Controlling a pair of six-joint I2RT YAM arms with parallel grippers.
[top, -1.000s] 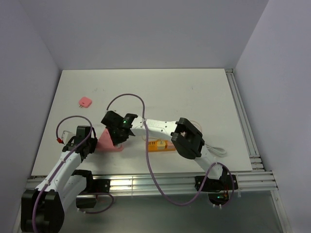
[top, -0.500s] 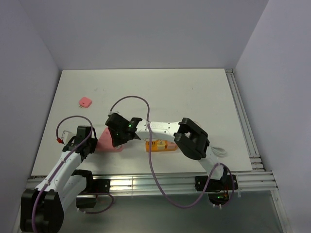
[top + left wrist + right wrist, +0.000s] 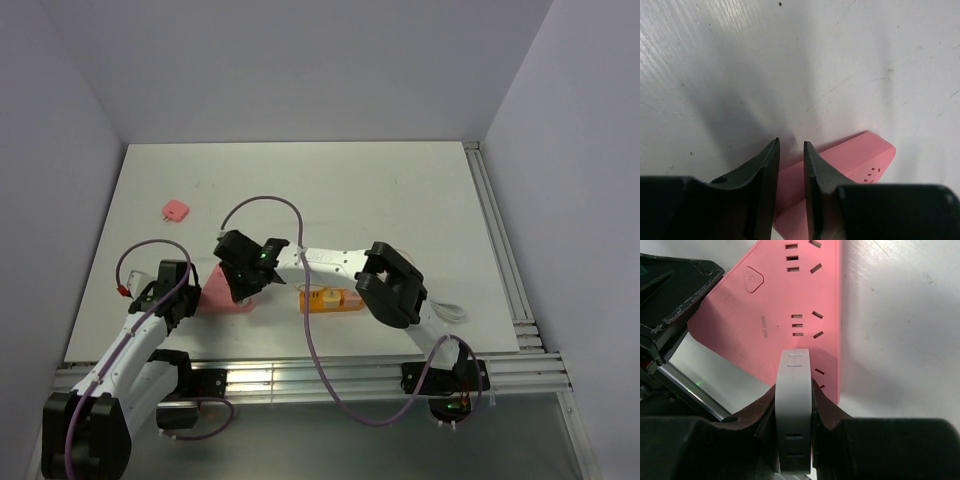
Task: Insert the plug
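Next, I open my right gripper, regrip the plug's body [image 3: 794, 407] and push it down, because the white plug still stands high over the near sockets of the pink power strip.
A pink power strip [image 3: 222, 297] lies at the near left of the table, its socket face filling the right wrist view [image 3: 785, 290]. My right gripper [image 3: 794, 386] is shut on a white plug [image 3: 794, 405], held just above the strip's near sockets. From above, that gripper [image 3: 241, 284] hangs over the strip's right part. My left gripper [image 3: 791, 146] is at the strip's left end [image 3: 855, 160], fingers nearly together with pink showing between them. It meets the strip from the left in the top view [image 3: 190, 292].
An orange block [image 3: 330, 300] with a white piece on it lies just right of the strip, under my right arm. A white cable [image 3: 447, 312] trails off to the right. A small pink square [image 3: 176, 209] sits at the far left. Metal rails run along the near and right edges.
My right wrist shifted a little to the right, then back left, staying over the strip with the plug in it. The left arm and the strip have not moved.
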